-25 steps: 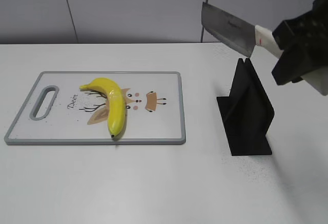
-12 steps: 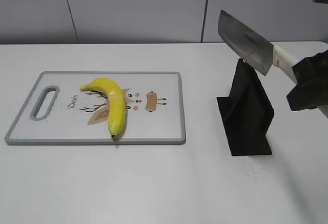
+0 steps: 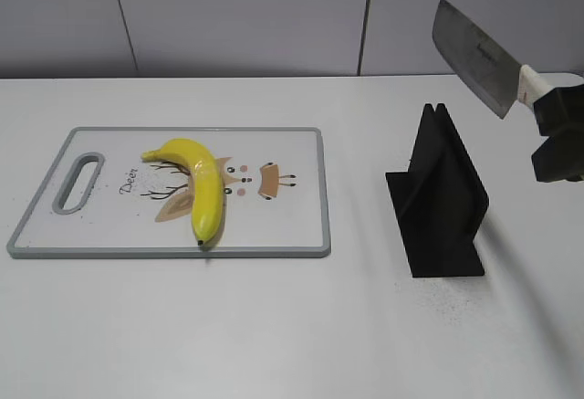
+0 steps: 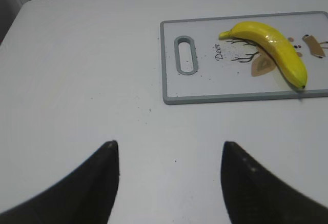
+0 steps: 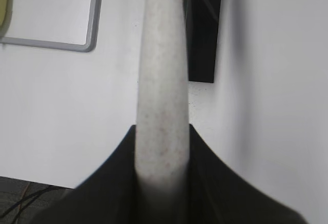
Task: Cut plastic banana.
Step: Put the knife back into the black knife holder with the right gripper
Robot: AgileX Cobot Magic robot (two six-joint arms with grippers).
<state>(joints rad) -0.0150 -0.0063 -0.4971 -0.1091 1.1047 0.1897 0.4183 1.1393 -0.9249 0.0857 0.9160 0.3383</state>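
My right gripper is to let go of the cleaver, now held above the black knife stand, between the upright plates of the black knife stand [image 3: 463, 152].
The yellow plastic banana [image 3: 201, 184] lies on the white cutting board [image 3: 292, 225], dark tip toward the front edge; it also shows in the left wrist view [image 4: 271, 49]. My right gripper [image 3: 558, 134] at the far right is shut on the white handle of a cleaver [image 3: 476, 57], held in the air above and right of the black knife stand [image 3: 443, 203]. The handle [image 5: 161, 80] fills the right wrist view between the jaws [image 5: 161, 142]. My left gripper [image 4: 169, 155] is open and empty over bare table, left of and nearer than the board [image 4: 169, 80]. It is out of the exterior view.
The black knife stand [image 5: 202, 29] stands upright on the white table, right of the board. A grey wall runs behind the table. The table's near edge, with dark floor and cables below, shows in the right wrist view [image 5: 31, 198].
My right gripper has carried the cleaver to the right and slightly down, from above the stand's left side to past its right. The banana and board have not moved.
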